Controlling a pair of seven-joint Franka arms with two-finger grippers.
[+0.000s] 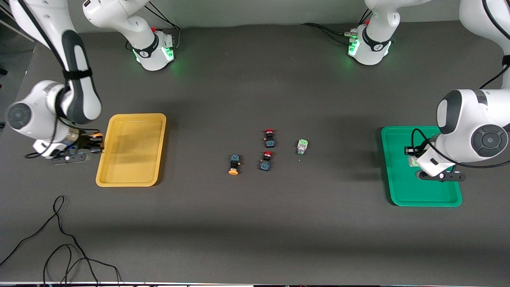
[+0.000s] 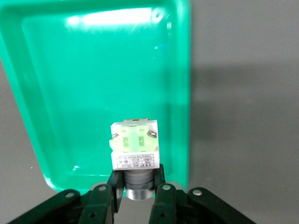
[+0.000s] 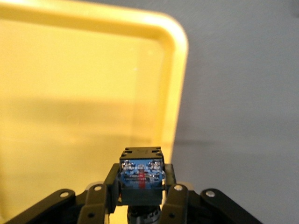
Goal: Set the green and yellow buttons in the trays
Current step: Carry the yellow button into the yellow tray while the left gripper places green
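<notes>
The pale grey button, now held above the green tray, will be set down by my left gripper on the green tray's bottom, a little short of its middle [image 1: 426,154] [image 2: 88,133].
My left gripper [image 1: 413,156] is over the green tray [image 1: 402,187], shut on a pale grey button with green parts [image 1: 411,161]. In the left wrist view the gripper [image 2: 138,179] holds this button [image 2: 134,147] by its metal neck above the tray [image 2: 56,93]. My right gripper [image 1: 92,144] is at the edge of the yellow tray [image 1: 131,159] toward the right arm's end, shut on a dark button with an orange cap [image 1: 95,138]. The right wrist view shows that gripper [image 3: 141,186], the button [image 3: 141,172] and the tray [image 3: 70,93]. A second yellow button [image 1: 234,164] and a second green button [image 1: 302,146] lie mid-table.
Two dark switches with red caps [image 1: 269,138] [image 1: 266,160] lie between the loose yellow and green buttons. A black cable [image 1: 59,239] loops on the table nearer to the front camera than the yellow tray. Both trays hold nothing on their floors.
</notes>
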